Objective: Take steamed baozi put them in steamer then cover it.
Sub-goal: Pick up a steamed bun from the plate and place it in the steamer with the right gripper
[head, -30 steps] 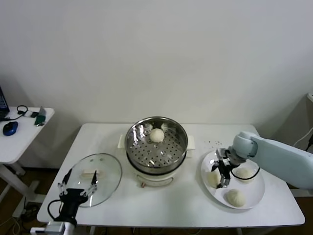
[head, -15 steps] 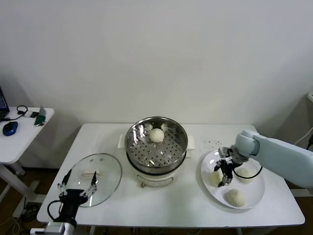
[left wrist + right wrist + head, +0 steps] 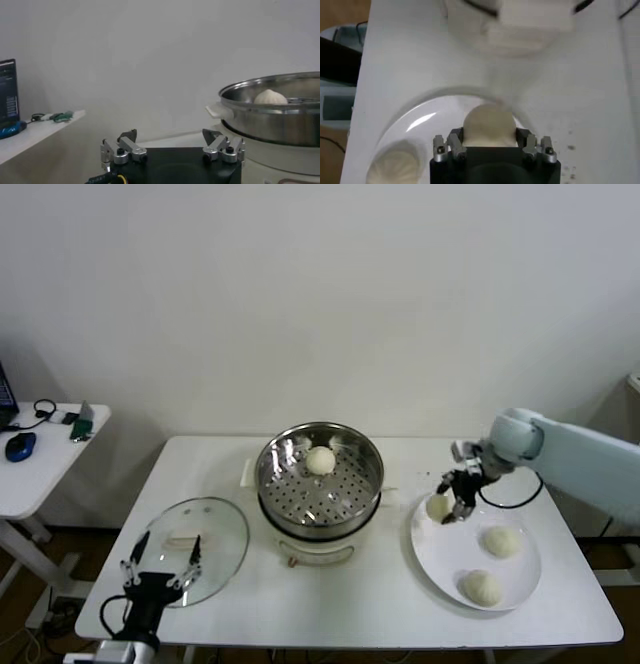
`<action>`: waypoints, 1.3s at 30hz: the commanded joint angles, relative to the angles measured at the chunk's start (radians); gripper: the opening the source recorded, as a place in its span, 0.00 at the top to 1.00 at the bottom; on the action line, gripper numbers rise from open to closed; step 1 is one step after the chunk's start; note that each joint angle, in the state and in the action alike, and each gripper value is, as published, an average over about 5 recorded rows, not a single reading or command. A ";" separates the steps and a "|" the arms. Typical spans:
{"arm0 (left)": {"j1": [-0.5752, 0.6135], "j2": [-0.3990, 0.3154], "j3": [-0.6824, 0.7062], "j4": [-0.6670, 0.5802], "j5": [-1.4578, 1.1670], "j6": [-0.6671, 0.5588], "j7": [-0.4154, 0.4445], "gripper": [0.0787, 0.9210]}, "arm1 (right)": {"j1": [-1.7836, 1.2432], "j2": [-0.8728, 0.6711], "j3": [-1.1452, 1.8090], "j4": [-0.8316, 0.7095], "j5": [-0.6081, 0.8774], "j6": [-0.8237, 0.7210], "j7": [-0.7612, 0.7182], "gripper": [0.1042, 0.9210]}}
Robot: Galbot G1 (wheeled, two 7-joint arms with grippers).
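Observation:
The robot's right gripper will release the baozi on the steamer's holed bottom, toward the glass cover (image 3: 294, 489).
My right gripper (image 3: 447, 506) is shut on a cream-white baozi (image 3: 438, 506) and holds it above the left rim of the white plate (image 3: 432, 556); in the right wrist view the baozi (image 3: 488, 125) sits between the fingers. Two baozi (image 3: 500, 541) (image 3: 482, 586) lie on the plate. One baozi (image 3: 320, 460) lies in the steel steamer (image 3: 282, 496), and shows in the left wrist view (image 3: 270, 96). The glass cover (image 3: 215, 534) lies flat on the table left of the steamer. My left gripper (image 3: 160, 569) is open, parked at the table's front left by the cover.
A side table (image 3: 40, 469) at far left holds a mouse and small items. The white table's front edge (image 3: 350, 644) runs below the plate and cover. A wall stands behind.
My right gripper has lifted a baozi off the plate and carried it up and slightly left, toward the steamer. The left arm has not moved.

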 commanded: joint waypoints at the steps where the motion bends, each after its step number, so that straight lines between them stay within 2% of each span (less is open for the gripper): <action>1: 0.003 0.001 0.003 -0.001 0.000 -0.002 0.001 0.12 | 0.313 0.120 -0.158 -0.019 0.246 -0.008 0.005 0.31; 10: 0.018 0.012 0.006 -0.018 -0.010 -0.009 0.002 0.12 | 0.328 0.408 -0.161 -0.106 0.375 -0.040 0.036 0.31; 19: 0.040 0.027 -0.003 -0.029 -0.024 -0.020 0.002 0.12 | 0.228 0.627 -0.144 -0.204 0.393 -0.062 0.062 0.31; 39: 0.046 0.035 -0.012 -0.043 -0.032 -0.019 0.002 0.12 | 0.047 0.729 -0.168 -0.261 0.283 -0.071 0.087 0.30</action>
